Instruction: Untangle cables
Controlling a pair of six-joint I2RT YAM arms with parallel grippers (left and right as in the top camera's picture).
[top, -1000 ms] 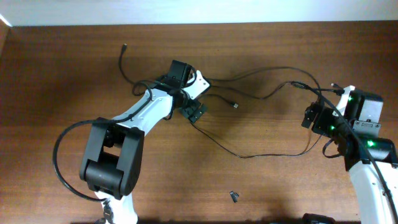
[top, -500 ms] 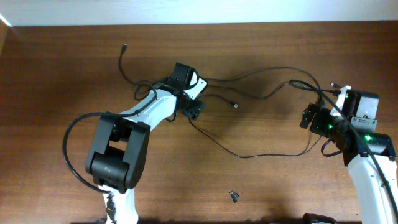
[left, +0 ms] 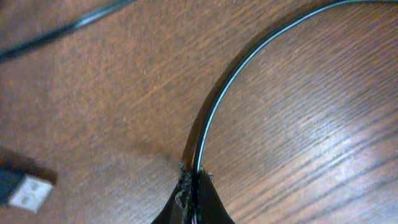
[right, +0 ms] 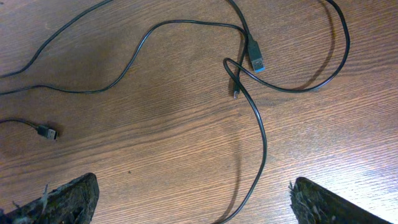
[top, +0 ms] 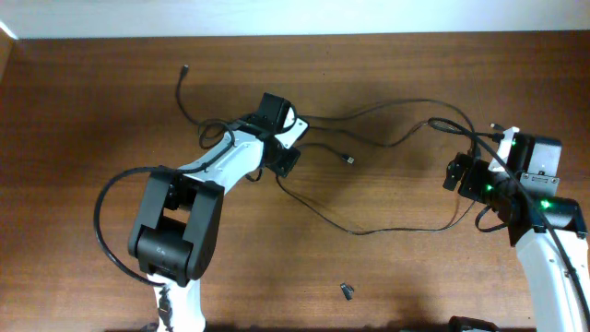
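Note:
The robot's left gripper will release the cable, now pinched down on the table, on the wood (top: 170, 165) beneath its arm, on the near side of the small cable loop.
Several thin black cables (top: 369, 229) sprawl in loops across the middle of the wooden table, one end reaching the far left (top: 184, 69). My left gripper (top: 284, 164) is down on the table, shut on a cable. In the left wrist view the pinched cable (left: 249, 59) arcs up and to the right from the closed tips (left: 194, 180). My right gripper (top: 458, 173) hovers open at the right side. In the right wrist view a cable (right: 261, 143) runs down between its wide-spread fingertips (right: 62, 199), untouched.
A USB plug (left: 22, 188) lies just right of the left gripper. Another plug (right: 255, 56) and a small connector (right: 47, 132) lie ahead of the right gripper. A tiny dark loose piece (top: 347, 291) sits near the front edge.
The left gripper's jaws have closed onto the cable beneath them, and its arm has shifted slightly. The right arm has barely moved and stays open.

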